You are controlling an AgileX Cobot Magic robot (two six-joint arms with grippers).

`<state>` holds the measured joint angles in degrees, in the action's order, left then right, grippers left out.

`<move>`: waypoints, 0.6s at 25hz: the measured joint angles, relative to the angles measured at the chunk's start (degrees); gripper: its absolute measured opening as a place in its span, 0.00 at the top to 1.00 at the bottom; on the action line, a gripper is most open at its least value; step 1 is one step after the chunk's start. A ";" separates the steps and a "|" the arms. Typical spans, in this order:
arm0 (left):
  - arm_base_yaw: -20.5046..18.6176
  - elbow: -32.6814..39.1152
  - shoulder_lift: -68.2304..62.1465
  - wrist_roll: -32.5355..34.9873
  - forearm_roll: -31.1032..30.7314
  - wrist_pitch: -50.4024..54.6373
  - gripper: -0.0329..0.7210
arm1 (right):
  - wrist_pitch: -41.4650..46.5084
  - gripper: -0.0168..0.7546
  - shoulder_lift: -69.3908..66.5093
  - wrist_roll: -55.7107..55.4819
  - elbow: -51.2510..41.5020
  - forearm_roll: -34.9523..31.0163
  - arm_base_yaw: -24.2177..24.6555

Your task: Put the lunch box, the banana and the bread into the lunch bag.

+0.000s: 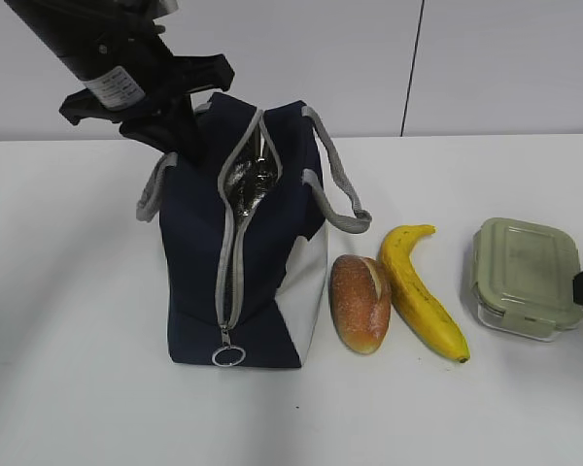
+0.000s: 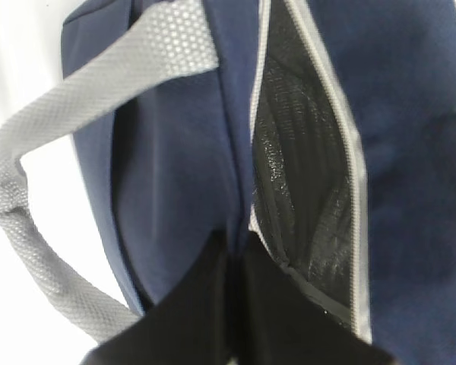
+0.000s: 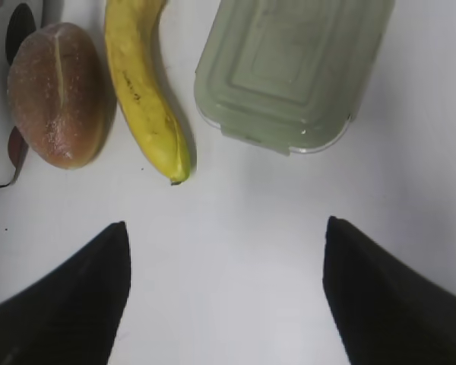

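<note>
The lunch box has an outer side (image 1: 569, 267) (image 3: 371, 65), the one farthest from the banana, and I will take hold of it there next with my right gripper.
The navy lunch bag (image 1: 262, 282) stands upright left of centre, its zipper open at the top and the silver lining (image 1: 251, 180) showing. My left gripper (image 1: 180, 146) is shut on the bag's left opening edge; in the left wrist view it (image 2: 239, 247) pinches the navy fabric beside the dark opening (image 2: 304, 190). The bread (image 1: 360, 303), the banana (image 1: 423, 291) and the green-lidded lunch box (image 1: 525, 277) lie in a row on the table to the right of the bag. My right gripper (image 3: 224, 232) is open and empty, above bare table just short of the banana (image 3: 140, 91), bread (image 3: 57, 95) and lunch box (image 3: 292, 65).
The grey strap handles (image 1: 335, 209) hang off both sides of the bag; one loops at the left in the left wrist view (image 2: 30, 228). The zipper's ring pull (image 1: 228, 355) hangs low at the bag's front. The white table (image 1: 78, 369) runs to a white wall behind.
</note>
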<state>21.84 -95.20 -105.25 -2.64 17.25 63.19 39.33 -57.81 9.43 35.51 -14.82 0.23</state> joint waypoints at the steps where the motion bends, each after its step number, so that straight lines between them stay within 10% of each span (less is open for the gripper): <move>1: 0.00 0.00 0.00 0.00 0.00 0.00 0.96 | -0.13 0.22 -1.59 1.00 0.83 -0.69 0.70; 15: 0.00 0.00 0.00 0.00 0.00 0.00 0.96 | 5.10 0.22 -20.54 32.57 4.94 -34.95 20.94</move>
<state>21.84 -95.20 -105.25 -2.64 17.25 63.19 44.43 -78.35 42.00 40.45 -49.78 21.17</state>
